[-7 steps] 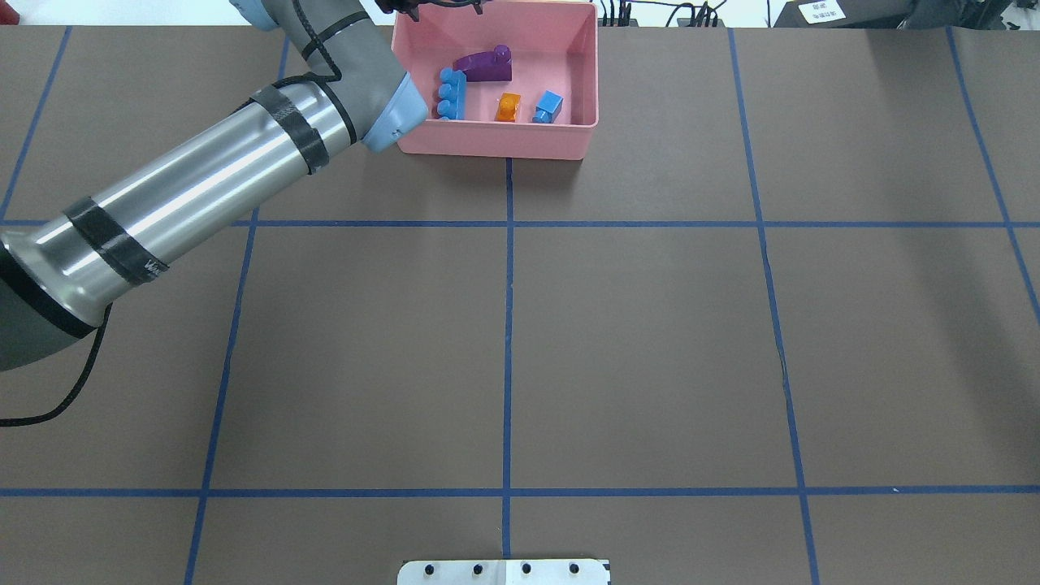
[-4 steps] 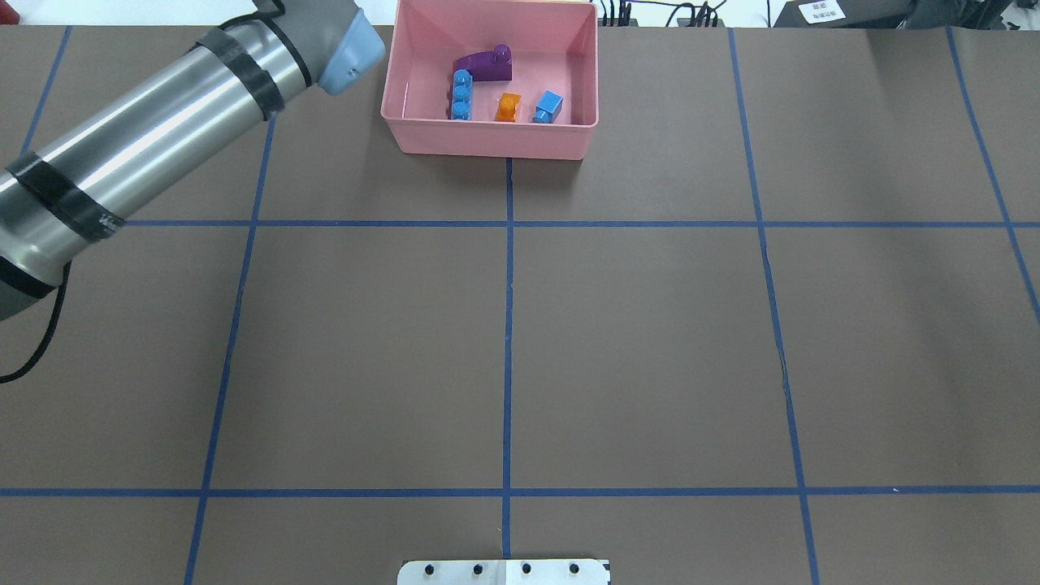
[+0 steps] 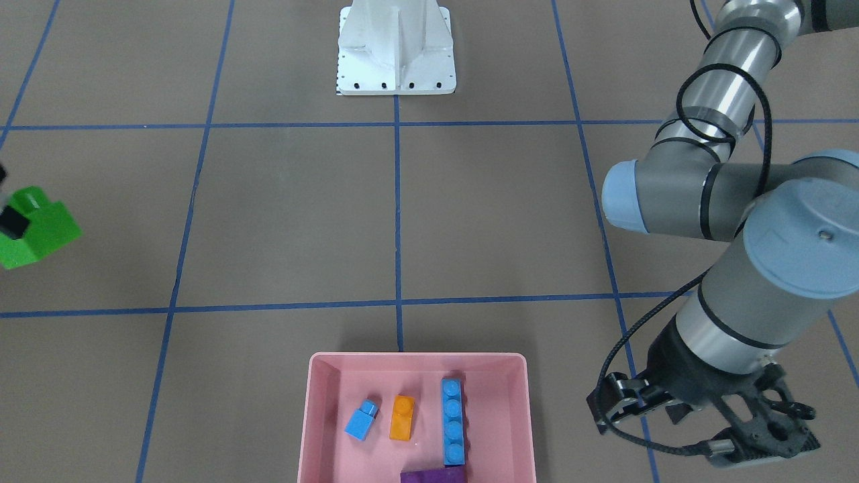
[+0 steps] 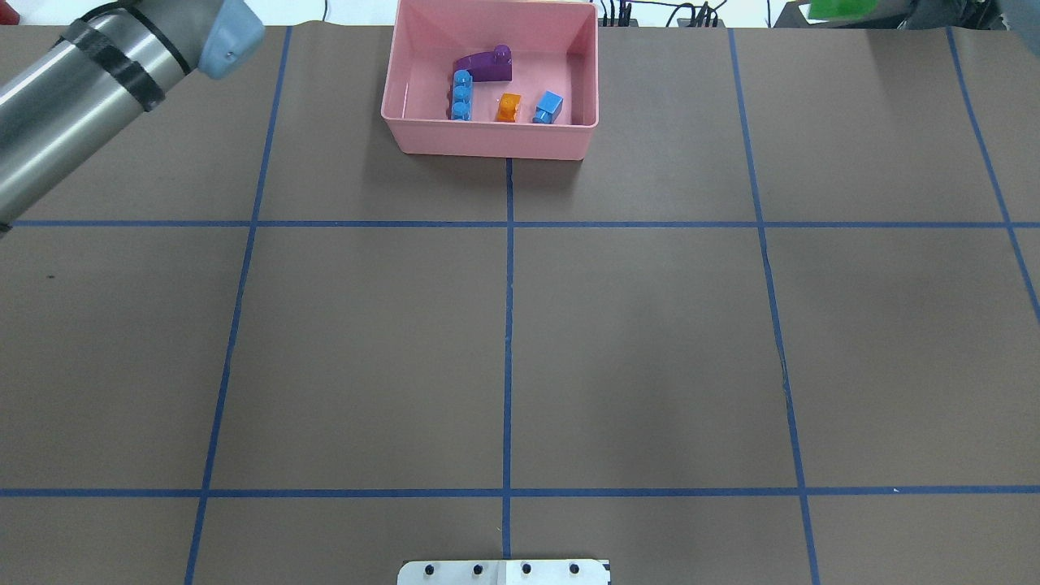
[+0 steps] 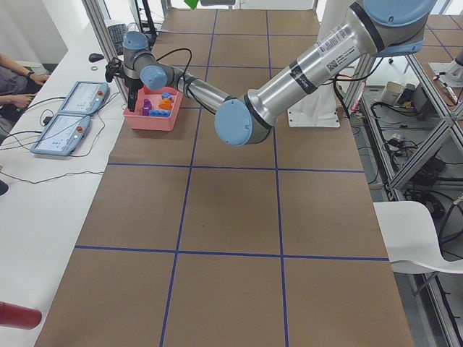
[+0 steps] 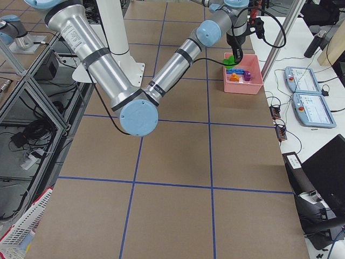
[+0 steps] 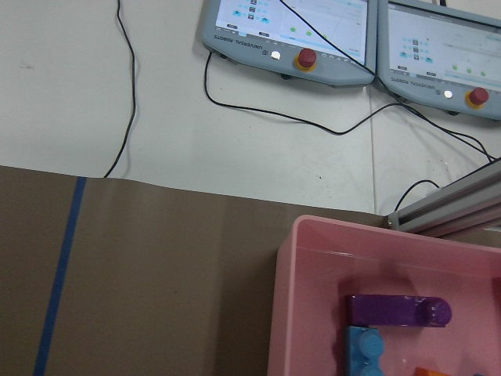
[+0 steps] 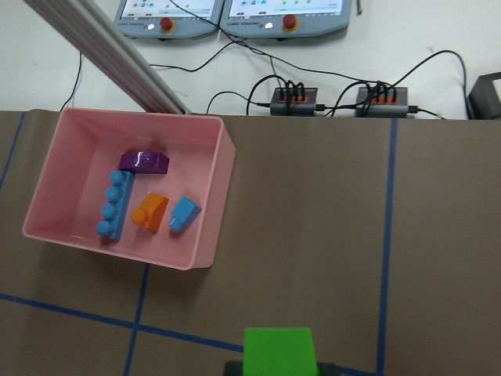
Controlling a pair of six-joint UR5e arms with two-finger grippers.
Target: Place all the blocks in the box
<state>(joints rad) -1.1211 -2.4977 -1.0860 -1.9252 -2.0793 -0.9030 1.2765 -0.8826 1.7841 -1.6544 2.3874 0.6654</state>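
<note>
My right gripper will let go of the green block over the orange block's knob end (image 3: pixel 395 395) (image 8: pixel 145 215) inside the pink box.
The pink box (image 4: pixel 487 142) stands at the table's far edge, middle. In it lie the purple block (image 4: pixel 483 65), the long blue block (image 4: pixel 461 93), the orange block (image 4: pixel 509 107) and the small blue block (image 4: pixel 549 106). My right gripper (image 8: pixel 278 364) is shut on the green block (image 8: pixel 278 348) and holds it in the air, well to the right of the box; the block also shows in the front view (image 3: pixel 37 235). My left gripper (image 3: pixel 762 446) hangs beside the box's left side, jaws spread and empty.
The white robot base (image 3: pixel 396 54) sits at the near edge, middle. Teach pendants (image 7: pixel 290 31) and power strips with cables (image 8: pixel 297 100) lie on the white bench beyond the box. Blue tape lines grid the brown table.
My left arm has drawn back from over the box towards the left. The green block has come into the overhead view at the top right. The long blue block in the box has tipped to the right, studs now up; the other blocks lie still.
</note>
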